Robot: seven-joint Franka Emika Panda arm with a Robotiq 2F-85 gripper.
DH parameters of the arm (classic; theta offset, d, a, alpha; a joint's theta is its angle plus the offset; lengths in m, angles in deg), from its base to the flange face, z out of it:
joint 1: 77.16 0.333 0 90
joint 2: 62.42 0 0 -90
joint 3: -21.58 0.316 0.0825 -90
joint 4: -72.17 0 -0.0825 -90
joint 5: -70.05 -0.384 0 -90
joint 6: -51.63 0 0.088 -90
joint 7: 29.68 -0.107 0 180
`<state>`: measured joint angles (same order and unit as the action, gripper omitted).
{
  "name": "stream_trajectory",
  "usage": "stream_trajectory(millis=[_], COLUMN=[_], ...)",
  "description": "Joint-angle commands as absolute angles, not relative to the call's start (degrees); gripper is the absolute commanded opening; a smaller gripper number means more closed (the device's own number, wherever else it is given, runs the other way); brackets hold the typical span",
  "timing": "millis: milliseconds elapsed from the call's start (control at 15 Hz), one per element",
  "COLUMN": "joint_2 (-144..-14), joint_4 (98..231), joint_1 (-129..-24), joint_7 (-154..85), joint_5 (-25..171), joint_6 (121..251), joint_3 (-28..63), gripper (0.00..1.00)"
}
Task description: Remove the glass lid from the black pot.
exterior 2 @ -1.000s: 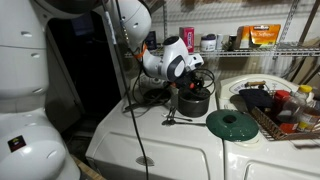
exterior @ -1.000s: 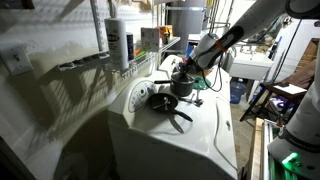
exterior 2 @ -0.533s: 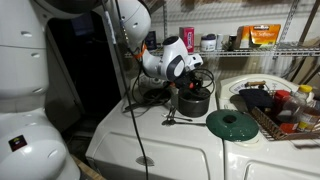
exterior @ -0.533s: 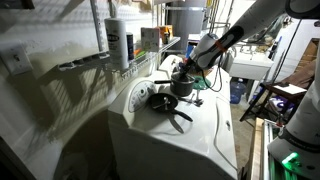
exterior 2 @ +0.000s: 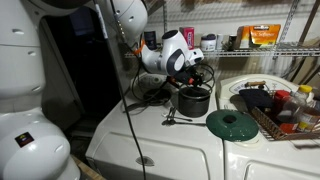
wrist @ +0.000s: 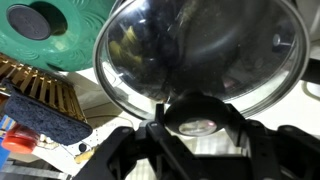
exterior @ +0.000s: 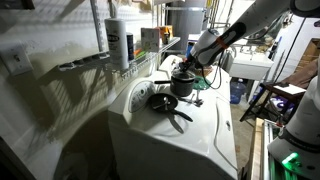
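My gripper needs to let go of the glass lid on the green round lid [exterior: 204, 82] [wrist: 52, 42] beside the black pot.
The black pot [exterior 2: 193, 101] stands on the white appliance top, also seen in an exterior view [exterior: 184, 86]. My gripper [exterior 2: 194, 72] hangs just above it, shut on the dark knob [wrist: 200, 115] of the glass lid [wrist: 200, 50]. The wrist view shows the see-through lid filling the upper frame, tilted, with the knob clamped between my fingers [wrist: 200, 122]. In an exterior view the gripper [exterior: 189, 66] holds the lid a little above the pot's rim; the lid itself is hard to make out there.
A shallow black frying pan [exterior: 162, 101] lies beside the pot. A green round lid [exterior 2: 232, 123] lies on the white top [exterior 2: 180, 145], also in the wrist view [wrist: 50, 30]. A wicker basket [exterior 2: 285, 118] with bottles stands beyond it. Shelves with containers [exterior: 125, 45] line the wall.
My gripper has risen a little with the glass lid, lifting it off the black pot's rim. The pot and the pan have stayed put.
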<state>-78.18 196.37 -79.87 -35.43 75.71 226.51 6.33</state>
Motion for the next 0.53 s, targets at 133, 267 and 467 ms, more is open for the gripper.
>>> stream_trajectory(millis=[133,267,467], joint_2=[-74.47,-74.51,-75.4], joint_4=[194.39,193.03,191.07], joint_1=[-73.74,-72.87,-72.05], joint_7=[-42.66,-44.84,-47.86], joint_5=[80.09,81.06,82.32], joint_6=[222.39,221.11,220.15], joint_3=[-2.76,-5.57,-9.48], gripper=[0.34,0.34,0.34])
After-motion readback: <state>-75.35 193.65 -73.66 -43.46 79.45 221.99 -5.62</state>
